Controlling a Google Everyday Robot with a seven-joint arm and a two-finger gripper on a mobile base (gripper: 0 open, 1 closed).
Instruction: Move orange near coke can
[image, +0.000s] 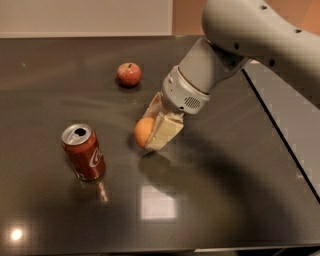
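Observation:
My gripper will let go of the orange on the dark table, right up against the coke can's side (117, 148) that faces the gripper.
The orange (143, 131) is small, round and matte orange. My gripper (154, 131) is shut on it and holds it just above the dark table, near the table's middle. The cream fingers (165, 132) clasp the orange's right side. The coke can (84, 152) stands upright at the left, red with white script and an open silver top. The orange is to the right of the can, about a can's width from it. The grey arm reaches in from the upper right.
A red apple (129, 74) with a stem lies at the back, behind the gripper. The dark glossy table (225, 190) has a seam and a lighter grey surface (290, 120) at the right. Its front edge runs along the bottom.

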